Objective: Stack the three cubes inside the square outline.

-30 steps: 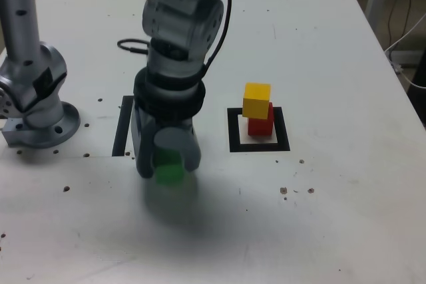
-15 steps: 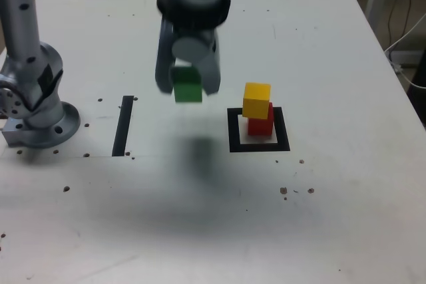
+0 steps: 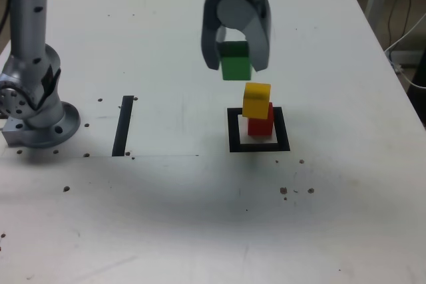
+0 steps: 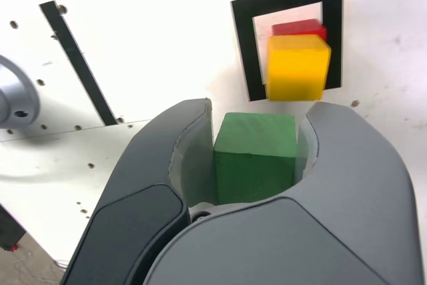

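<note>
Next, my gripper releases the green cube, now in the air just above the stack, on top of the yellow cube [image 3: 258,86] [image 4: 298,73] to cap the stack.
My gripper [image 3: 236,64] is shut on the green cube [image 3: 235,60], which hangs in the air just above and a little toward the exterior view's left of the stack. The wrist view shows the green cube [image 4: 255,155] squeezed between both fingers [image 4: 170,165]. A yellow cube [image 3: 257,100] sits slightly askew on a red cube [image 3: 261,125], and both stand inside the black square outline [image 3: 234,131]. In the wrist view the yellow cube [image 4: 297,66] covers most of the red cube [image 4: 299,28] within the outline [image 4: 243,45].
A straight black strip [image 3: 123,125] lies on the white table at the exterior view's left of the outline. The arm's grey base [image 3: 33,108] stands at the far left. Small dark specks and holes [image 3: 295,191] dot the table. Cables hang off the right edge [image 3: 406,31].
The gripper has lifted the green cube from the table near the strip and carried it up and rightward in the exterior view, to just above the yellow-on-red stack.
</note>
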Controlling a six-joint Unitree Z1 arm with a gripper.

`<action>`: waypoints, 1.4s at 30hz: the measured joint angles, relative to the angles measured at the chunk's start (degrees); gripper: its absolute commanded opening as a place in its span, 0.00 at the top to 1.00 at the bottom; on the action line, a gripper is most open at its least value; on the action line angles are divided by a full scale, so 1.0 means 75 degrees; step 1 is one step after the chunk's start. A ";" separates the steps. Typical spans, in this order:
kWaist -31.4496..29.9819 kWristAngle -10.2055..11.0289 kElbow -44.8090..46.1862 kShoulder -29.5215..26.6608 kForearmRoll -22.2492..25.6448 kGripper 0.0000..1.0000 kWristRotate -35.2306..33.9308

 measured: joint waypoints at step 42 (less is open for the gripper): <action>0.0045 0.0461 0.0089 0.0836 -0.0678 0.02 -0.0303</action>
